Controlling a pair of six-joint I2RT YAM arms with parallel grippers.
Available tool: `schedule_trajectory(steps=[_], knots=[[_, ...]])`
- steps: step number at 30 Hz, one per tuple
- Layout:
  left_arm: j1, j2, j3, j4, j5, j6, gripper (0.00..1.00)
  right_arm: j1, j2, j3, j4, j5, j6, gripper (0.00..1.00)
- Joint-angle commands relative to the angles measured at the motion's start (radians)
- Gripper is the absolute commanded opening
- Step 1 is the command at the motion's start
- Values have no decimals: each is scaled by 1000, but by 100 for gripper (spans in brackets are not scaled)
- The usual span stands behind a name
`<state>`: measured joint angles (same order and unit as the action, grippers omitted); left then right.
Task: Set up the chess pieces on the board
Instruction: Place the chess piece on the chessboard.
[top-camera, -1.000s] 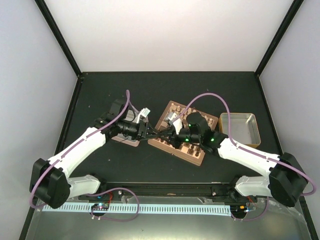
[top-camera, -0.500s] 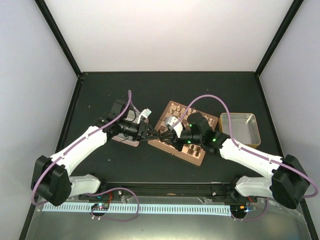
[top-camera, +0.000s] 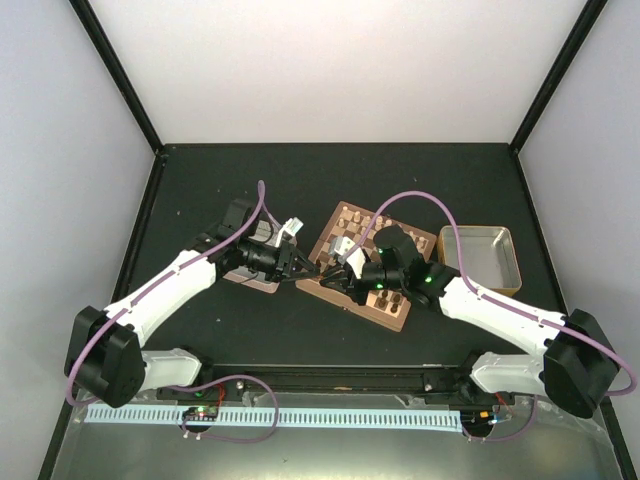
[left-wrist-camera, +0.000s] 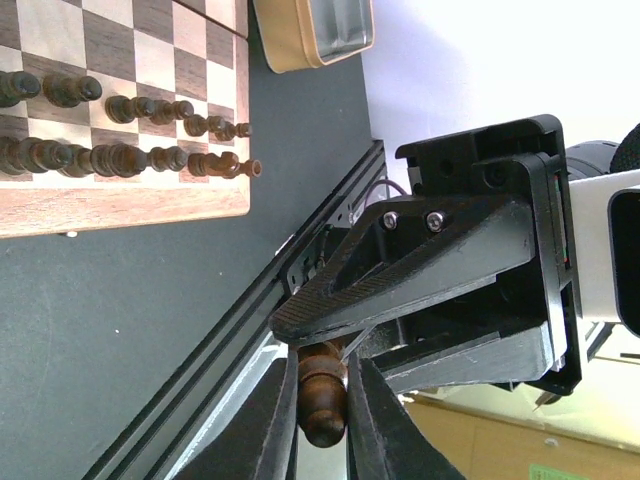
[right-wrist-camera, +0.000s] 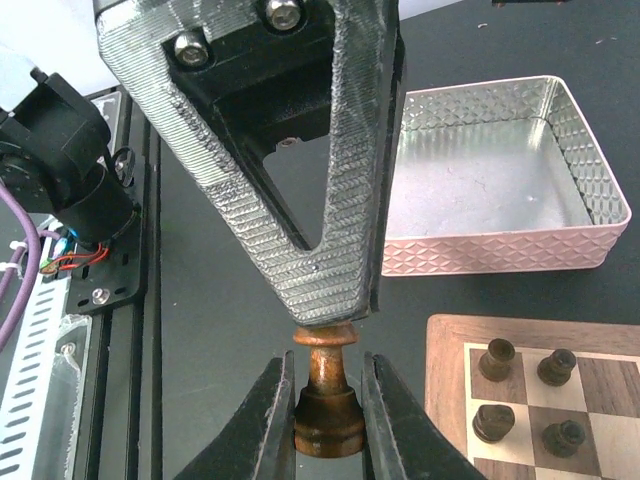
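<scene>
I should use my left gripper to put the dark brown chess piece down on the light square (top-camera: 371, 302) among dark pieces at the near edge of the board.
One dark brown chess piece (right-wrist-camera: 326, 395) hangs in the air between both grippers, left of the board (top-camera: 395, 315). My right gripper (right-wrist-camera: 328, 400) is shut on its wide base. My left gripper (left-wrist-camera: 322, 400) is shut on its rounded head end (left-wrist-camera: 322, 395). In the top view the two grippers meet tip to tip, left gripper (top-camera: 308, 267) and right gripper (top-camera: 328, 270). Several dark chess pieces (left-wrist-camera: 130, 160) stand in two rows along the board's near rim (left-wrist-camera: 120, 205). More of them (right-wrist-camera: 520, 390) show in the right wrist view.
A gold tin tray (top-camera: 480, 258) stands right of the board, seen too as the tray (left-wrist-camera: 310, 30). A pinkish embossed tray (right-wrist-camera: 490, 190) lies under the left arm at the tray's edge (top-camera: 252, 283). The base rail (top-camera: 330, 378) runs along the near edge.
The left gripper's fingers have closed onto the piece that the right gripper holds. The right arm has shifted slightly right.
</scene>
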<state>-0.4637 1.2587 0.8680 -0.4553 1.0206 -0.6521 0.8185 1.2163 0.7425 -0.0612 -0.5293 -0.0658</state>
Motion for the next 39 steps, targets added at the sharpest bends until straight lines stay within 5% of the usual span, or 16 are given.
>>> schedule_trajectory(steps=[1,5,8,13,18,23,30,39], knots=[[-2,0,11,16,1,13,2,1,-15,37,-1,6,18,10],[-4,-15,20,-2,-102,36,2,0,-34,33,-27,75,94,52],[-8,-35,31,-37,-280,59,2,1,-102,-16,-21,189,163,66],[-106,-71,29,-23,-642,77,2,-4,-263,-95,-57,631,328,69],[-255,-27,34,28,-802,81,2,-34,-384,-87,-236,1045,544,70],[-426,125,156,-66,-952,139,2,-38,-448,-19,-487,1301,765,70],[-617,349,409,-245,-1093,222,3,-40,-546,10,-672,1440,927,70],[-702,566,606,-369,-1151,264,4,-39,-622,-23,-703,1454,960,70]])
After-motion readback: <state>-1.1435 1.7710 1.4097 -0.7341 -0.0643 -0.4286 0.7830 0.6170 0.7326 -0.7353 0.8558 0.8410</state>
